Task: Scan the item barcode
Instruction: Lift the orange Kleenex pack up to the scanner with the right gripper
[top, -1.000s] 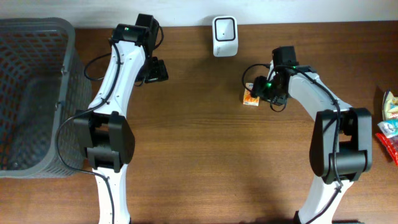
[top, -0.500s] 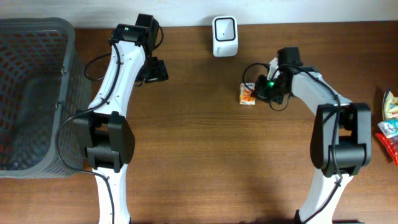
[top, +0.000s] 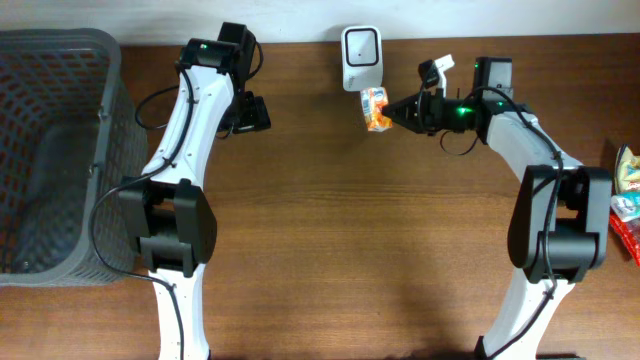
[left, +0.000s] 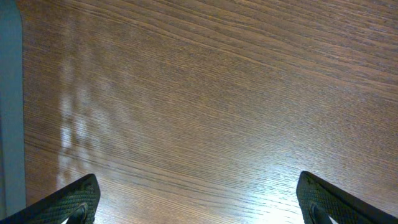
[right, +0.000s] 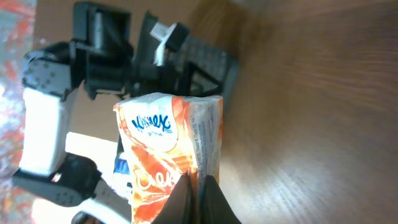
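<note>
My right gripper should let go of the tissue pack above the table and drop it on the bare wood (top: 574, 157), next to the snack packets.
The item is a small orange and white tissue pack (top: 375, 109). It hangs above the table just below and right of the white barcode scanner (top: 360, 58) at the back edge. My right gripper (top: 392, 112) is shut on the pack's right edge, arm stretched leftward. In the right wrist view the pack (right: 168, 149) fills the centre, printed face showing, with the two fingers pinched on its lower edge (right: 198, 186). No barcode shows. My left gripper (top: 262, 113) hovers over bare wood at the back left, open and empty; its fingertips (left: 78, 199) stand far apart.
A grey mesh basket (top: 55, 150) fills the left side of the table. Several snack packets (top: 625, 195) lie at the far right edge. Both arm bases stand near the front edge.
My right gripper closed on the tissue pack, lifted it off the table and carried it left and back, up beside the scanner. The left arm stayed still.
</note>
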